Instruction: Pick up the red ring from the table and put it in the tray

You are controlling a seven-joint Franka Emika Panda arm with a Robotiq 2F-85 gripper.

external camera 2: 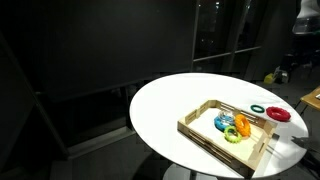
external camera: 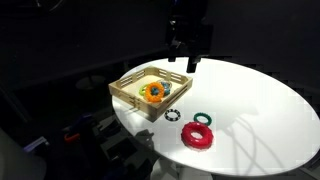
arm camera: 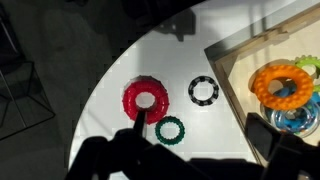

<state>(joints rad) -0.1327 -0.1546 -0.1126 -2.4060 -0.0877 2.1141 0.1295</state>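
The side of the red ring [external camera: 194,125] [arm camera: 162,107] that faces the dark green ring and the beaded ring will be gripped by my gripper.
The red ring [arm camera: 146,98] lies flat on the white table [arm camera: 190,55], also seen in both exterior views [external camera: 197,135] [external camera 2: 278,114]. The tan slatted tray [external camera: 128,89] [external camera 2: 200,130] [arm camera: 228,80] stands beside it and holds an orange ring [arm camera: 280,85] and a blue one [arm camera: 297,120]. My gripper [external camera: 187,62] hangs high above the table near the tray's far side. It is open and empty. In the wrist view its dark fingers [arm camera: 200,140] are spread wide, with the red ring below and to one side.
A smaller dark green ring [arm camera: 170,130] [external camera: 203,119] and a black-and-white beaded ring [arm camera: 203,91] [external camera: 172,114] lie close to the red ring, between it and the tray. The table edge [arm camera: 95,100] runs just past the red ring. The surroundings are dark.
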